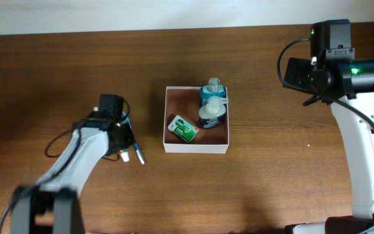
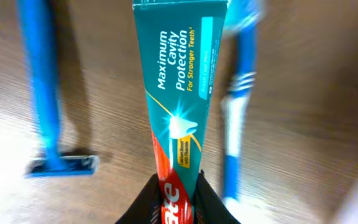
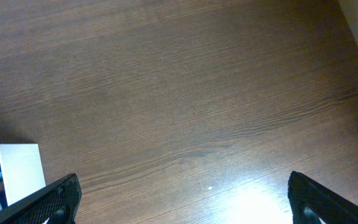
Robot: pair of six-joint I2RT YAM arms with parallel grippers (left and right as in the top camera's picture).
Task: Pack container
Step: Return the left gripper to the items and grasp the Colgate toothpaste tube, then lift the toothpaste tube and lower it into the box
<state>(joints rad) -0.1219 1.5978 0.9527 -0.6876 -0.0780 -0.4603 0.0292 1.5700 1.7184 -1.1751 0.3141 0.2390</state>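
I will let go of the red toothpaste tube with my left gripper inside the container [image 1: 194, 117], between the green packet and the bluish bottles. The toothpaste is now low over the table.
The container [image 1: 195, 149], a square white-walled box with a reddish-brown inside, sits at mid-table. It holds two bluish bottles [image 1: 212, 92] [image 1: 211, 114] and a small green packet [image 1: 182, 129]. To its left, my left gripper [image 2: 179, 205] is low over the table, its jaws pressed against both sides of a teal and red toothpaste tube [image 2: 179, 93]. My right gripper [image 3: 185, 199] hangs open over bare wood with nothing between its fingers. In the right wrist view a corner of the container [image 3: 20, 168] shows at the lower left.
A blue razor [image 2: 45, 93] lies left of the toothpaste tube and a blue and white toothbrush [image 2: 238, 106] lies right of it, both close alongside. The toothbrush [image 1: 138, 155] also shows beside the left arm in the overhead view. The right arm [image 1: 362, 149] stands at the table's right edge.
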